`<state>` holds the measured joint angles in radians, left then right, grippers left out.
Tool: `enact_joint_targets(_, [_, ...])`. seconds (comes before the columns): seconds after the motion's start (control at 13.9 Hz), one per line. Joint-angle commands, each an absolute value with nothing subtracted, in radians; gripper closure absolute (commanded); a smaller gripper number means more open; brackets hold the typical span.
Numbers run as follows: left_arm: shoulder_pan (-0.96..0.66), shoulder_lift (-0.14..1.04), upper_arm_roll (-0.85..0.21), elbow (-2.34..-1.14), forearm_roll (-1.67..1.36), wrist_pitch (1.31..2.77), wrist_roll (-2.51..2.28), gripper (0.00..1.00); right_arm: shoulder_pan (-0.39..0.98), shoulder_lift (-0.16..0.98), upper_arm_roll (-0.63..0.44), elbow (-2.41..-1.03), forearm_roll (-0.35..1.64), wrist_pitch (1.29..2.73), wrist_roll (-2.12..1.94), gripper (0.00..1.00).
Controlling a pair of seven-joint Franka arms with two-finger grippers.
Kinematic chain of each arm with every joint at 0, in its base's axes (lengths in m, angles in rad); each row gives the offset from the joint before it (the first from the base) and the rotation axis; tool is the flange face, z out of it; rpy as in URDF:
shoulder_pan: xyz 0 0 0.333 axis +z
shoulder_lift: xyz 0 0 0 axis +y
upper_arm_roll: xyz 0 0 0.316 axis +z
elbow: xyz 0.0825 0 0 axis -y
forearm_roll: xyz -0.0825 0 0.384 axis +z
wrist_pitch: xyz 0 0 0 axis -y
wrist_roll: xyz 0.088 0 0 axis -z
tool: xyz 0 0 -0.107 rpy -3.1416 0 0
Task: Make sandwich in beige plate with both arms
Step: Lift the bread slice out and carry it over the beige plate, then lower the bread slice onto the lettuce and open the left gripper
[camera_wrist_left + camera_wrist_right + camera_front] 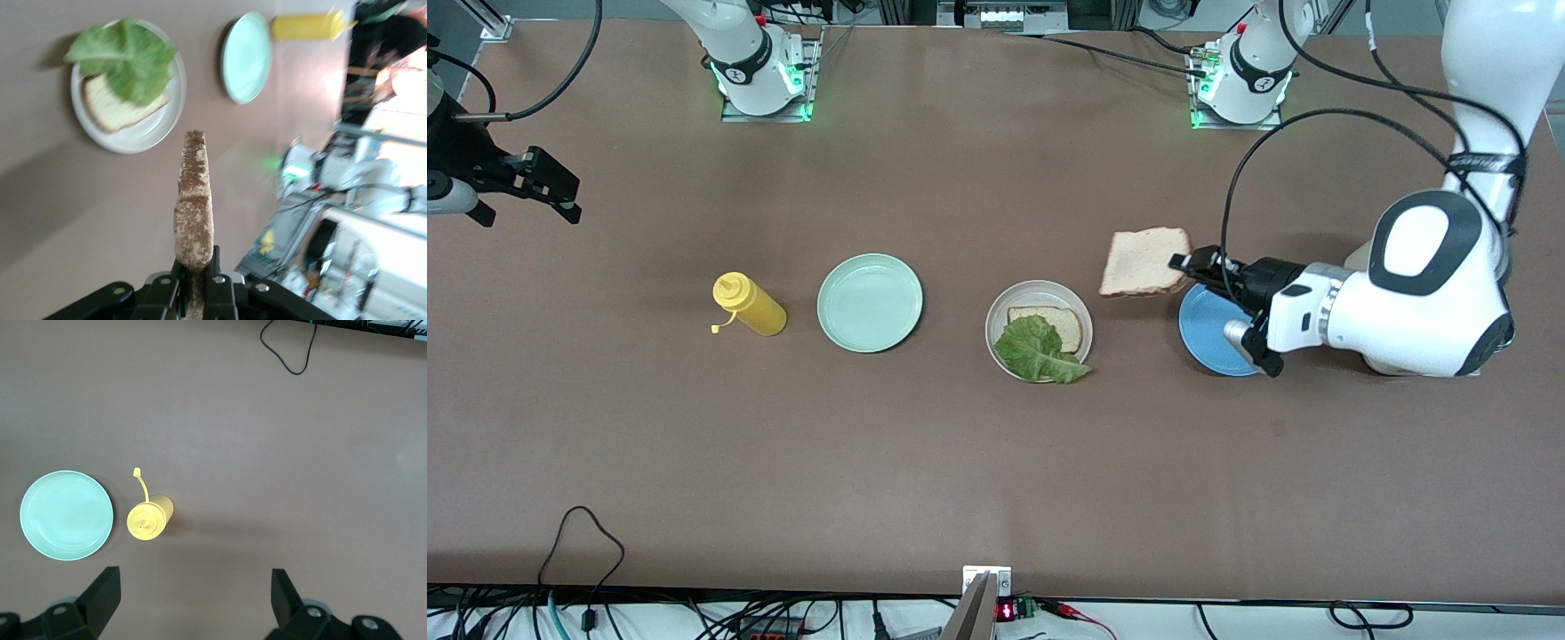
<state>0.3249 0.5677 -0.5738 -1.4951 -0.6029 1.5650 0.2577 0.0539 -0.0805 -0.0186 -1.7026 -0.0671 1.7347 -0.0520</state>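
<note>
My left gripper will let go of the second bread slice on top of the green lettuce leaf (1050, 331) (128, 81) in the beige plate.
The beige plate (1001, 313) holds one bread slice (1060, 322) with a green lettuce leaf (1039, 352) partly on it. They also show in the left wrist view: the plate (155, 127), the slice (107, 107) and the lettuce (127, 57). My left gripper (1187, 263) is shut on a second bread slice (1145, 260) and holds it in the air over the table between the beige plate and the blue plate (1206, 333). The held slice shows edge-on in the left wrist view (194, 200). My right gripper (551, 187) is open and empty, up at the right arm's end of the table.
A mint green plate (870, 302) and a yellow squeeze bottle (749, 305) stand toward the right arm's end; both show in the right wrist view, the plate (66, 515) and the bottle (149, 518). A black cable loop (587, 533) lies near the front edge.
</note>
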Motion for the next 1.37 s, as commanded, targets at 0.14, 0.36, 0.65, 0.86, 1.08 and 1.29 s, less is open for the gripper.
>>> enact_joint_targets(0.14, [0.281, 0.642, -0.578, -1.529, -0.776, 1.712, 0.284, 1.0, 0.051, -0.072, -0.021, -1.677, -0.067, 1.732, -0.045, 0.0])
enact_joint_targets(0.36, [0.245, 0.716, -0.58, -1.529, -0.842, 1.762, 0.366, 1.0, 0.051, -0.071, -0.023, -1.675, -0.067, 1.732, -0.046, 0.0])
enact_joint_targets(0.65, [0.245, 0.804, -0.578, -1.59, -0.91, 1.804, 0.581, 1.0, 0.051, -0.071, -0.023, -1.675, -0.067, 1.732, -0.046, 0.0])
enact_joint_targets(0.86, [0.236, 0.873, -0.578, -1.595, -0.91, 1.94, 0.679, 1.0, 0.051, -0.071, -0.023, -1.677, -0.067, 1.732, -0.044, 0.0])
enact_joint_targets(1.08, [0.235, 0.923, -0.578, -1.589, -0.913, 2.006, 0.742, 1.0, 0.048, -0.071, -0.023, -1.675, -0.067, 1.732, -0.044, 0.0])
enact_joint_targets(1.29, [0.229, 0.939, -0.577, -1.591, -0.913, 2.035, 0.749, 0.99, 0.048, -0.071, -0.023, -1.677, -0.067, 1.732, -0.044, 0.0])
